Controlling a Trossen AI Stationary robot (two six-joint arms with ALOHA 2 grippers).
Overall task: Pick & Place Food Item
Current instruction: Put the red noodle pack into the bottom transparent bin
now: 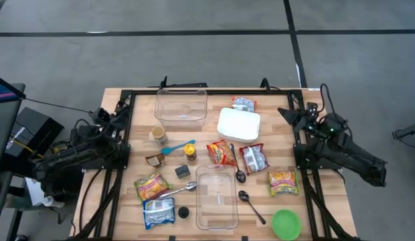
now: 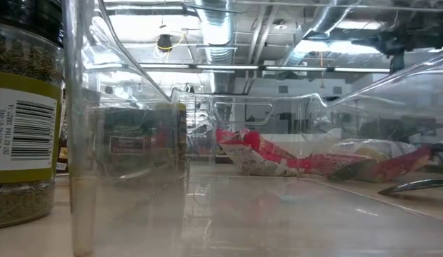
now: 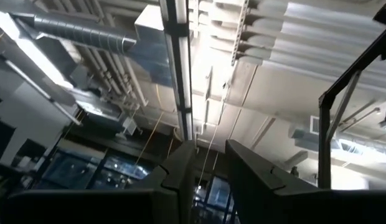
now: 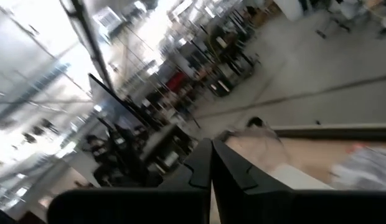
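My right gripper should next move to the silver-red packet's far corner [image 1: 262,145], the one near the white box and away from the spoon, and close on it there.
Several food packets lie flat on the wooden table [image 1: 314,221]: a red-orange one [image 1: 222,152], a silver-red one [image 1: 254,158], yellow ones [image 1: 283,182] [image 1: 151,186] and a blue-silver one [image 1: 158,212]. The low view shows the red packet [image 2: 257,153] through a clear wall. My left gripper [image 1: 106,118] is drawn back at the table's left edge. It points up at the ceiling and is open [image 3: 210,168] with nothing between its fingers. My right gripper [image 1: 290,114] stands at the far right edge, pointing level, shut [image 4: 210,163] and empty.
A clear bin [image 1: 181,105] stands at the far side, another [image 1: 216,196] near the front. A white box [image 1: 238,124], a green bowl [image 1: 286,223], spoons [image 1: 239,167] [image 1: 251,204], a blue scoop [image 1: 177,148], a cup [image 1: 158,135] and a spice jar [image 2: 21,121] lie about.
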